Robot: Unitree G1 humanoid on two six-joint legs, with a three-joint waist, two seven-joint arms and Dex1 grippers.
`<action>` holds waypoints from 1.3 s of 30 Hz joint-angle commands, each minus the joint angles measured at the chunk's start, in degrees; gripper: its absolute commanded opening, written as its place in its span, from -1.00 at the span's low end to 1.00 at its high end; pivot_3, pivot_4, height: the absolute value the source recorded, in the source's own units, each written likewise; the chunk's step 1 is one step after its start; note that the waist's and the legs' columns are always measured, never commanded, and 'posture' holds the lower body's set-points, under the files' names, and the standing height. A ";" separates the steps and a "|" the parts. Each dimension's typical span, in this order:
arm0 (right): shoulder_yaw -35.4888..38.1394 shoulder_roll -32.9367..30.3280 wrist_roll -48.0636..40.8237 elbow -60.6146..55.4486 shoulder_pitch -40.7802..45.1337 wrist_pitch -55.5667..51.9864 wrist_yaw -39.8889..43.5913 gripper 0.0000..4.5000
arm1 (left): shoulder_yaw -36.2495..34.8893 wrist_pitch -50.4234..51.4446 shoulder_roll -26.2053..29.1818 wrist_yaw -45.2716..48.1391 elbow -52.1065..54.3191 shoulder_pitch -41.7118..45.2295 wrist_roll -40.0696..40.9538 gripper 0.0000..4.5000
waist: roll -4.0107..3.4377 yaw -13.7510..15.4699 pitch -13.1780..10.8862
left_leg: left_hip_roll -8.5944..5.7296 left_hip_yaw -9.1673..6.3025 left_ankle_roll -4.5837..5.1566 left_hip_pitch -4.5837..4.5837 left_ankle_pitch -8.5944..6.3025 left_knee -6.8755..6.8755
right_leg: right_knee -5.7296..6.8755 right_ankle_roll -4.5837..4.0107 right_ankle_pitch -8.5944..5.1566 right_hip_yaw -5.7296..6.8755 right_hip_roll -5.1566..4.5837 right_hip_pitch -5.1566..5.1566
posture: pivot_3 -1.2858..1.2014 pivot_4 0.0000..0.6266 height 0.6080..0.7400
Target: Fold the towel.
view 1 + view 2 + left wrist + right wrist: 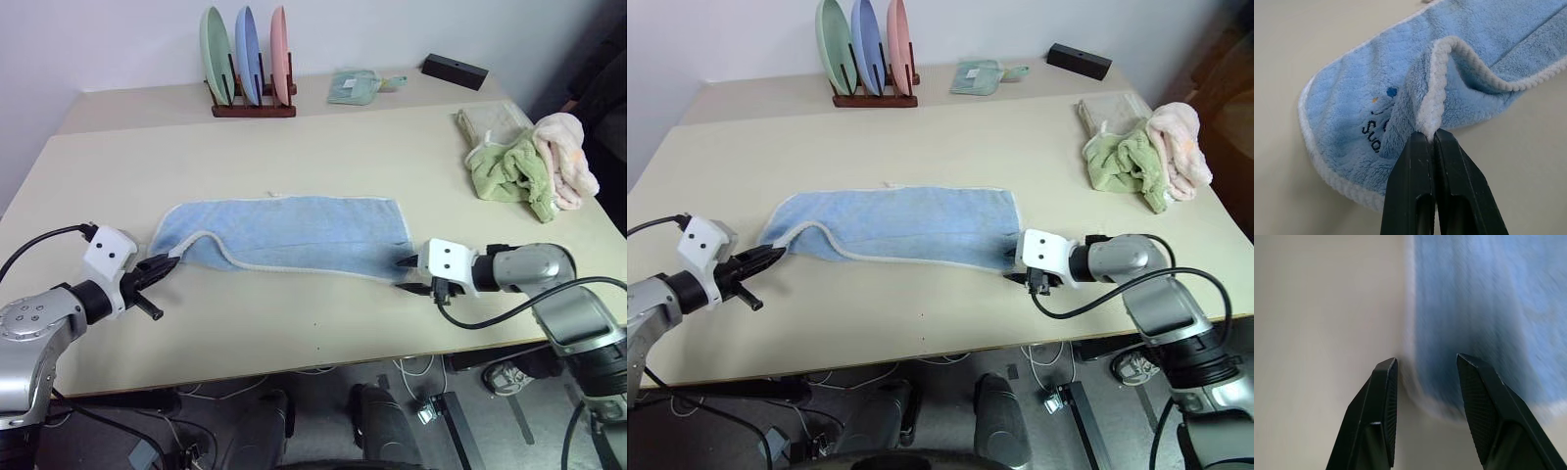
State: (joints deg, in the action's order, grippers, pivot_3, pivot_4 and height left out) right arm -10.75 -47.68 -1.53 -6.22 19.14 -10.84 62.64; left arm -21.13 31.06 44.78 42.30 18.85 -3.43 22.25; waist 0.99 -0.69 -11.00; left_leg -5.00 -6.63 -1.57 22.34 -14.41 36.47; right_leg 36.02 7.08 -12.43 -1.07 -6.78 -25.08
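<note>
Next, I pinch the towel's loose corner [1424, 404] with my right gripper, as the towel's hem curves slack from my left gripper, before both lift and pull the hem straight.
The light blue towel [294, 233] lies folded lengthwise across the middle of the table, its whitish hem along the edges. In the left wrist view a dark printed mark [1374, 128] shows near its left end. My left gripper [168, 262] is shut on a raised fold of the towel's hem [1430, 110] at the left end. My right gripper [405, 273] stands open at the towel's right end, low over the table. In the right wrist view its fingers [1382, 404] straddle the towel's edge [1422, 391] without pinching it.
A wooden rack with three plates [250, 69] stands at the back. A lime-green towel [507, 171] and a pale pink towel [566, 147] lie bunched at the right edge. A small teal dustpan [358, 86] and a black box [455, 70] sit at the far back.
</note>
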 commanded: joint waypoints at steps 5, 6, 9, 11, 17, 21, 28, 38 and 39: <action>-2.59 0.45 6.50 3.73 1.46 2.38 -3.86 -0.16 | -0.91 0.27 0.16 -0.67 2.18 0.14 1.06 -1.00 | 0.10 0.00 0.06 | 0.00 -0.01 0.00 -0.06 0.00 0.02 | -0.01 0.00 0.00 0.02 0.01 0.09 | 0.03 -0.52 1.00; -2.76 0.28 7.02 4.39 1.67 2.75 -4.05 -0.16 | -0.92 0.26 0.17 -0.73 2.20 0.10 1.10 -1.00 | 0.11 -0.01 0.07 | 0.00 -0.01 0.00 -0.13 0.00 0.02 | -0.02 0.00 0.00 0.03 0.01 0.17 | 0.03 -0.52 1.00; -2.82 -0.10 7.84 5.95 2.43 2.83 -4.35 -0.38 | -1.06 0.29 0.23 -0.98 2.46 -0.15 1.33 -1.00 | 0.12 0.07 0.08 | 0.00 -0.01 0.01 -0.36 0.00 0.02 | -0.11 0.00 -0.01 0.04 0.01 0.44 | 0.03 -0.52 1.00; -2.71 -0.28 7.98 6.45 2.70 2.83 -4.15 -0.66 | -1.07 0.29 0.26 -1.11 2.47 -0.16 1.43 -1.00 | 0.16 0.21 0.10 | 0.00 -0.01 0.01 -0.46 -0.01 0.03 | -0.19 -0.01 -0.02 0.11 0.01 0.62 | 0.03 -0.52 1.00; -1.70 -1.58 7.37 6.68 2.69 2.91 -3.02 -0.97 | -0.96 0.35 0.26 -1.08 2.48 -0.14 1.59 -1.00 | 0.17 0.22 0.11 | 0.00 -0.04 0.01 -0.47 -0.01 0.03 | -0.21 -0.01 -0.02 0.12 0.01 0.64 | 0.03 -0.52 1.00; -0.61 -2.11 6.61 6.75 3.50 3.39 -3.20 -0.97 | -1.01 0.26 0.28 -1.02 2.35 -0.06 1.59 -1.00 | 0.17 0.20 0.11 | 0.00 -0.05 0.03 -0.46 -0.02 0.03 | -0.23 -0.01 -0.02 0.12 0.01 0.64 | 0.03 -0.52 1.00; 1.80 -3.55 0.14 2.65 3.19 -2.15 2.44 -0.59 | -1.05 0.27 0.27 -0.83 2.30 -0.13 1.73 -1.00 | 0.14 0.14 0.09 | 0.00 -0.07 0.04 -0.45 -0.03 0.00 | -0.29 -0.01 -0.02 0.12 0.01 0.64 | 0.03 -0.52 1.00; -1.40 -1.15 6.63 10.05 4.63 6.09 -2.38 0.48 | -1.05 0.40 0.45 -0.63 2.46 -0.36 2.24 -1.00 | 0.18 -0.10 0.11 | 0.03 -0.04 0.05 -0.46 -0.04 -0.10 | -0.46 0.00 -0.01 0.11 0.01 0.63 | 0.03 -0.52 1.00; -1.78 -0.88 7.46 11.19 4.86 7.45 -3.00 0.48 | -1.02 0.39 0.48 -0.64 2.45 -0.35 2.28 -1.00 | 0.22 -0.16 0.13 | 0.03 -0.03 0.05 -0.48 -0.04 -0.10 | -0.46 -0.01 0.00 0.10 0.01 0.64 | 0.03 -0.52 1.00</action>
State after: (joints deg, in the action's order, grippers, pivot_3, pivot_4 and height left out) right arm -11.64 -48.93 3.19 2.43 23.59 -5.11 61.97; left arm -21.14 31.97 44.78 41.58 19.41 -3.91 24.28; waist 1.21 -0.85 -10.87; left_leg -4.95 -6.64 -1.52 21.81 -14.44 36.36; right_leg 35.56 7.07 -12.42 -0.97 -6.75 -24.40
